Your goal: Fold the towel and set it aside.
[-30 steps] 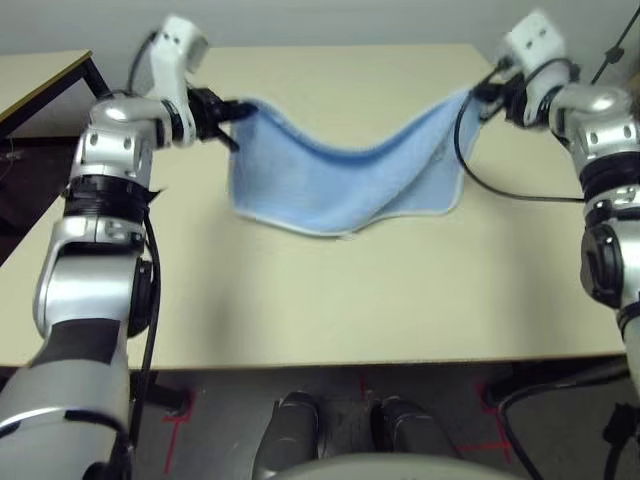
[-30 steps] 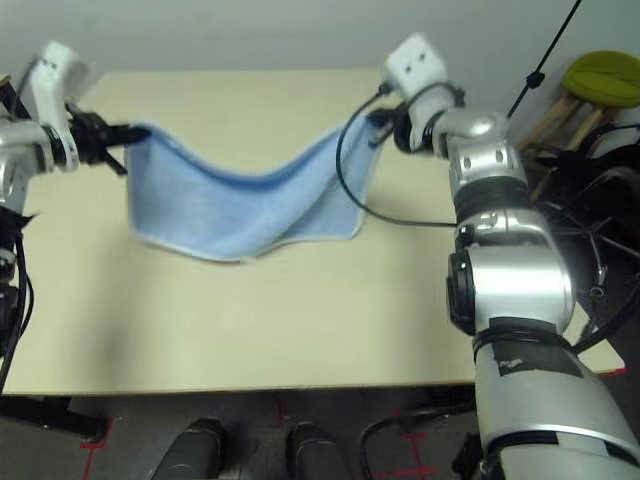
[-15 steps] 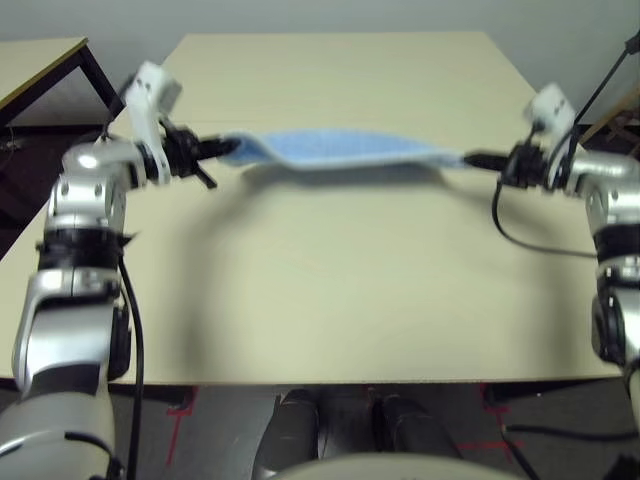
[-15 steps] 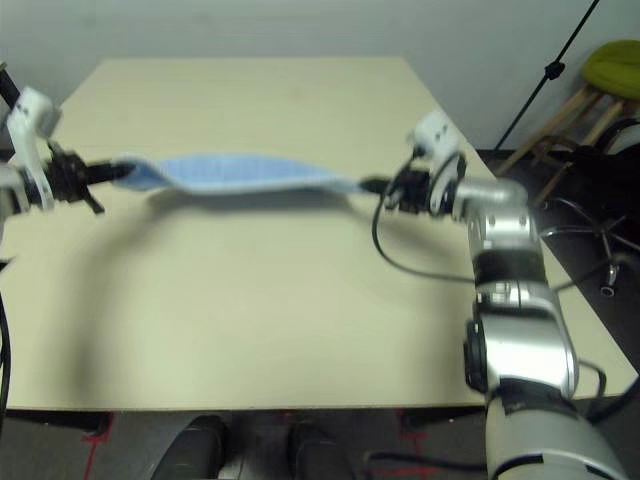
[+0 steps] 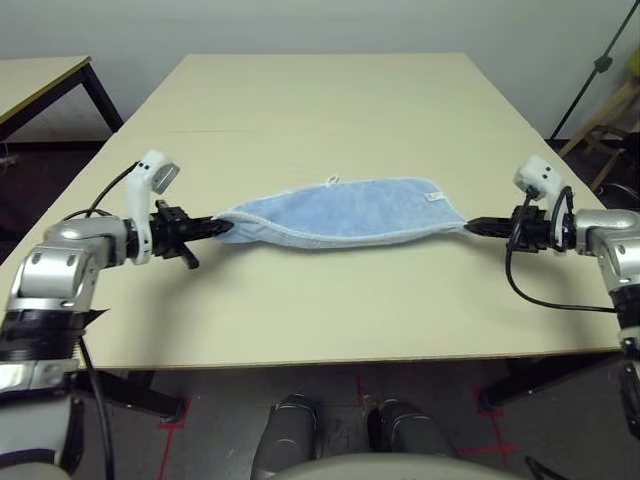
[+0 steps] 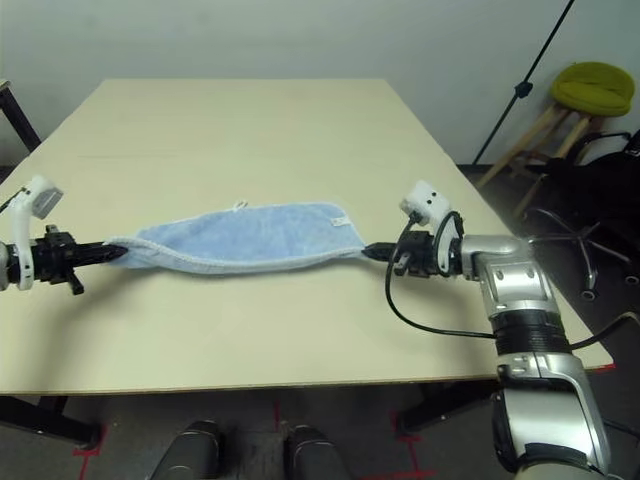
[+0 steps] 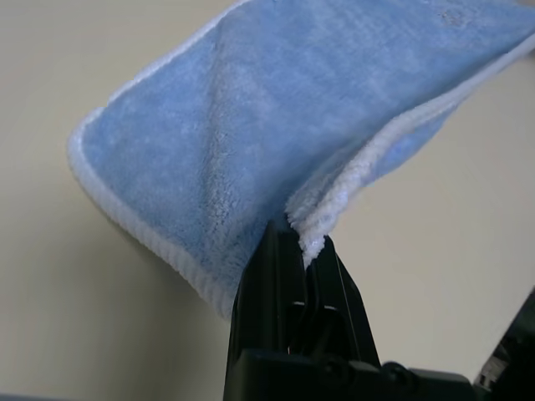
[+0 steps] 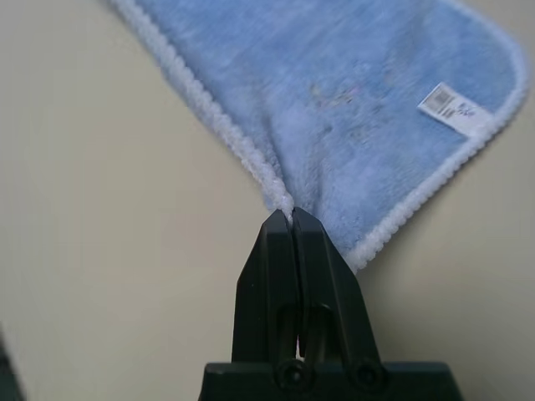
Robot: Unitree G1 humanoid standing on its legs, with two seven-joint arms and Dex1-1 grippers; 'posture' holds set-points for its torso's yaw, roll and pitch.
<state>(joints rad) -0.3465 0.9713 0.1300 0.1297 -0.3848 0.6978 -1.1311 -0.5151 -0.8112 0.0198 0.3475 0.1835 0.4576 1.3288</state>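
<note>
The towel's gripped corner will go down on the towel's far corner (image 5: 441,207) (image 8: 386,130) beside the white label when my right gripper places it.
The light blue towel (image 5: 335,212) with white stitched edging is stretched out flat and low over the table (image 5: 330,110), pulled taut between my two grippers. My left gripper (image 5: 222,227) is shut on the towel's left corner (image 7: 313,219). My right gripper (image 5: 470,226) is shut on the opposite corner (image 8: 288,209). A small white loop (image 5: 332,180) sticks out of the far edge, and a white label (image 8: 451,107) lies near the right end. The near edge is doubled over along its length.
A second table (image 5: 40,85) stands at the far left. A stool with a green cushion (image 6: 595,85), a black stand (image 6: 525,85) and a chair base (image 6: 580,235) are off the table's right side. Red tape marks the floor (image 5: 175,420).
Both arms have come down and moved apart toward the near side of the table. The towel, hanging in a sagging curve a second ago, now lies stretched flat just over the tabletop.
</note>
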